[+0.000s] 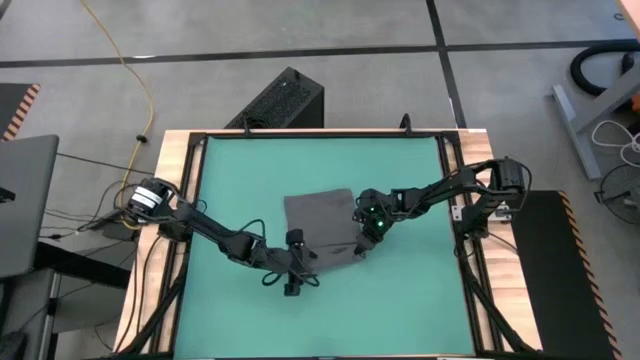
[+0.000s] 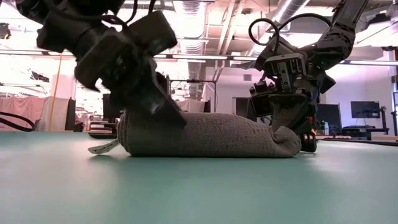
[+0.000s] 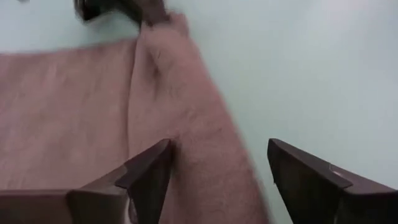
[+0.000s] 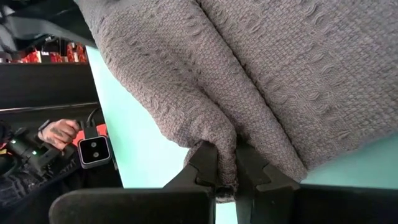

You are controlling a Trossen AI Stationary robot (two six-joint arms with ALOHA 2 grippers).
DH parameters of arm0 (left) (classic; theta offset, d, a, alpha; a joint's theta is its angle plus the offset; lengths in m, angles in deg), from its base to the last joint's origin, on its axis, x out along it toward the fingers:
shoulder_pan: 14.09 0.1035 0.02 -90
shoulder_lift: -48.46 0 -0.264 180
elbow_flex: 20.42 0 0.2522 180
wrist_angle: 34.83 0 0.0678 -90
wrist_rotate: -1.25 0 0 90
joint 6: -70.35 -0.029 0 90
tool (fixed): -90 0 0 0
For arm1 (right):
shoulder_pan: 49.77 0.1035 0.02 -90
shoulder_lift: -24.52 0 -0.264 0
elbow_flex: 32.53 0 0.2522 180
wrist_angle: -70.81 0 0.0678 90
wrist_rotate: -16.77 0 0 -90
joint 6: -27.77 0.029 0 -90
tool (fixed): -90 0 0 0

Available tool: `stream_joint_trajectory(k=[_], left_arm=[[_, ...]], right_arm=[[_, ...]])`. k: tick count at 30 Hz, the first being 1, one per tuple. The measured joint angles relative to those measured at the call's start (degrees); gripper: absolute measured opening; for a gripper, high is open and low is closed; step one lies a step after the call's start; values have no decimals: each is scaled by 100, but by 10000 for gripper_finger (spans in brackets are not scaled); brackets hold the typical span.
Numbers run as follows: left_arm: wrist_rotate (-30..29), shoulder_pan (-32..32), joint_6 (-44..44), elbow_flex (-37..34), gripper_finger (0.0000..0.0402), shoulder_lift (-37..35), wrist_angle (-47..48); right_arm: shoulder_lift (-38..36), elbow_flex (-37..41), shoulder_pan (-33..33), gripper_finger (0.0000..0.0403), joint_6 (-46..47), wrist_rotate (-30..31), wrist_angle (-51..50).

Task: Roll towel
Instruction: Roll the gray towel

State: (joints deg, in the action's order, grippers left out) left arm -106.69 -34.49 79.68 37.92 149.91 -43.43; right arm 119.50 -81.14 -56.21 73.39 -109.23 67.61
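Note:
Next, I open my right gripper, back off and take that end [image 2: 266,143] in line with the roll, because it pinches the roll's end into a bunched, bent fold.
The dark grey towel [image 1: 320,222] lies mid-table on the green mat [image 1: 240,170]. Its near part is rolled into a low bulge [image 2: 205,134], and its far part lies flat. A small white tag [image 2: 102,147] sticks out at the left end. My left gripper [image 3: 219,146] is open at the roll's left end [image 1: 300,262], with one finger [image 3: 149,177] at the crease beside the flat part and the other [image 3: 305,177] over bare mat. My right gripper [image 4: 225,155] is shut on the roll's right end [image 1: 362,240]. My left gripper straddles the roll; whether its finger at the crease touches the cloth, I cannot tell. My right gripper pinches a bunched fold at the roll's right end [image 4: 217,134] between its two fingers, slanting down from the table's right. That end [image 2: 283,140] rests on the mat.
A black frame [image 1: 175,200] borders the mat. A black box [image 1: 285,100] stands past the far edge. In the right wrist view a person's hand [image 4: 59,132] and a small camera unit [image 4: 93,151] show beyond the table. Bare mat lies on all sides of the towel.

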Motion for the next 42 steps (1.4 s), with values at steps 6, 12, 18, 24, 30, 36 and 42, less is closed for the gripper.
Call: stream_joint_trajectory(k=[6, 12, 18, 24, 30, 36, 42], left_arm=[[-443, -27, 335, 0, 234, -5, 163], [69, 136, 865, -86, 70, -5, 186], [1163, 558, 1546, -346, 16, -13, 121], [2227, 1134, 2194, -1110, 10, -13, -1175], [2744, 1577, 2763, -1457, 9, -35, -1390], [3215, 1842, 3010, -1440, 8, -40, -1238], [3704, 2140, 3285, -1410, 9, -33, -1213]], right_arm=[[0, 0, 2, 36, 29, 28, -25], [0, 0, 2, 36, 131, 34, -48], [0, 0, 2, 43, 220, 65, -9], [-11, 4, -13, 93, 25, 54, 62], [-12, 4, -176, 151, -197, -253, 180], [-476, 11, -400, 184, -616, -488, -44], [-1657, 11, -392, 186, -1592, -125, -826]])
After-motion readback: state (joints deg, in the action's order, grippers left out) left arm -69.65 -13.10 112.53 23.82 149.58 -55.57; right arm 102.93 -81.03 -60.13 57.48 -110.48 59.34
